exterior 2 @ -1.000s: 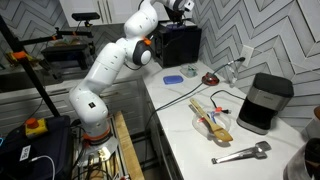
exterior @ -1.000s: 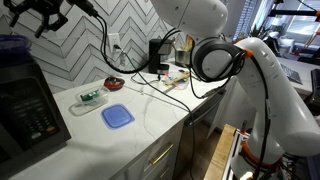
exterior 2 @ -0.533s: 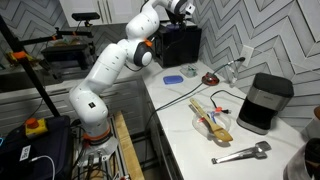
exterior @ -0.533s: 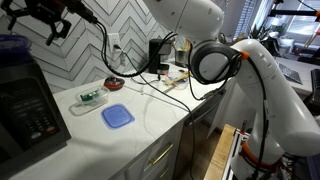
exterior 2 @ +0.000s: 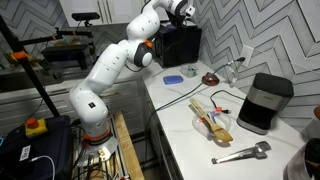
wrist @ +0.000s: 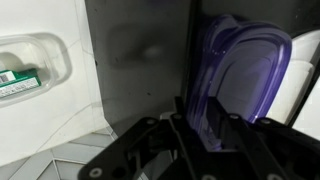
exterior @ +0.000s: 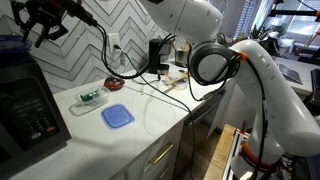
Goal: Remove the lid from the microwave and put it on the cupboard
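Observation:
My close-set fingers sit either side of the lid's rim at its near end (wrist: pixel 208 141); next I will close them a little further and rise a few centimetres, and only then open them wide.
The dark blue-purple lid (wrist: pixel 250 70) lies on top of the black microwave (wrist: pixel 135 60) in the wrist view, with its rim running between my fingers. My gripper (wrist: pixel 200 122) has its jaws partly open above that rim. In both exterior views the gripper (exterior: pixel 38 28) (exterior 2: pixel 183 10) is at the top of the microwave (exterior: pixel 25 105) (exterior 2: pixel 180 45). A bluish edge of the lid (exterior: pixel 8 41) shows beside it. The white cupboard top (exterior: pixel 150 115) (exterior 2: pixel 180 110) runs out from the microwave.
On the cupboard top lie a lighter blue square lid (exterior: pixel 117 116) (exterior 2: pixel 173 77), a white tray (exterior: pixel 90 98) (wrist: pixel 25 70), a red bowl (exterior: pixel 114 83), cables, a black coffee machine (exterior 2: pixel 265 100), a dish of utensils (exterior 2: pixel 212 118) and tongs (exterior 2: pixel 240 153).
My gripper has moved down slightly towards the microwave top and turned a little. The lid and the other things have not visibly moved.

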Robot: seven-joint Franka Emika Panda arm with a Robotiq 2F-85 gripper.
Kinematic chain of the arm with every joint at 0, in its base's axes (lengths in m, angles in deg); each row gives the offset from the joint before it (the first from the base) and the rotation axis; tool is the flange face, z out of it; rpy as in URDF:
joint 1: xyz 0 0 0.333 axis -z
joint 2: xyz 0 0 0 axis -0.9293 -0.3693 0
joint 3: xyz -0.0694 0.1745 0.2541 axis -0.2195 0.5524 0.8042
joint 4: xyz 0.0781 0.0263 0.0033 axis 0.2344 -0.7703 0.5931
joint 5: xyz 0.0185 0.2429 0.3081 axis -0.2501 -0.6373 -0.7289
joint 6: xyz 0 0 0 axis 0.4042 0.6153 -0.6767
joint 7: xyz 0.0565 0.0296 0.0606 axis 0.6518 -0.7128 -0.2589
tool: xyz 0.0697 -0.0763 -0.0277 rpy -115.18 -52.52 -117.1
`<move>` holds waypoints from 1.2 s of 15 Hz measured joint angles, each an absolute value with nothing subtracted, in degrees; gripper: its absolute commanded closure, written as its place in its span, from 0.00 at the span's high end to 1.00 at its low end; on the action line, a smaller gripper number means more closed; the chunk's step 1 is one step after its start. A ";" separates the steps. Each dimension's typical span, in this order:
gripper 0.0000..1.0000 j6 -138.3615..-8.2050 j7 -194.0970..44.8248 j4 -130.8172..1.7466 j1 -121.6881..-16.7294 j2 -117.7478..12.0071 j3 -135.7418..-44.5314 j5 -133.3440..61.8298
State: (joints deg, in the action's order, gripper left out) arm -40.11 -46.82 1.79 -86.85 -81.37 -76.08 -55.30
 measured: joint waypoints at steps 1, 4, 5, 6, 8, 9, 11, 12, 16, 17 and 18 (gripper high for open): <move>0.00 -40.11 -46.82 1.79 -86.85 -81.38 -76.09 -55.30; 0.00 -40.11 -46.79 1.80 -86.79 -81.39 -76.08 -55.30; 0.00 -40.11 -46.79 1.82 -86.75 -81.39 -76.08 -55.30; 0.00 -40.12 -46.79 1.86 -86.68 -81.38 -76.08 -55.30; 0.00 -40.27 -46.79 1.93 -86.48 -81.31 -76.07 -55.30; 0.00 -40.46 -46.79 1.96 -86.37 -81.24 -76.05 -55.30; 0.27 -40.99 -46.79 2.06 -86.21 -80.94 -76.09 -55.30; 0.33 -41.22 -46.79 2.10 -86.17 -80.64 -76.16 -55.15; 0.38 -41.11 -48.32 2.02 -86.88 -78.79 -76.90 -52.01; 0.41 -40.88 -48.51 1.98 -87.14 -78.44 -77.07 -51.62; 0.41 -40.80 -48.68 1.87 -87.27 -78.21 -77.15 -51.43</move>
State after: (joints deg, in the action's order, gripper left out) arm -40.80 -48.68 1.87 -87.27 -78.21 -77.15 -51.43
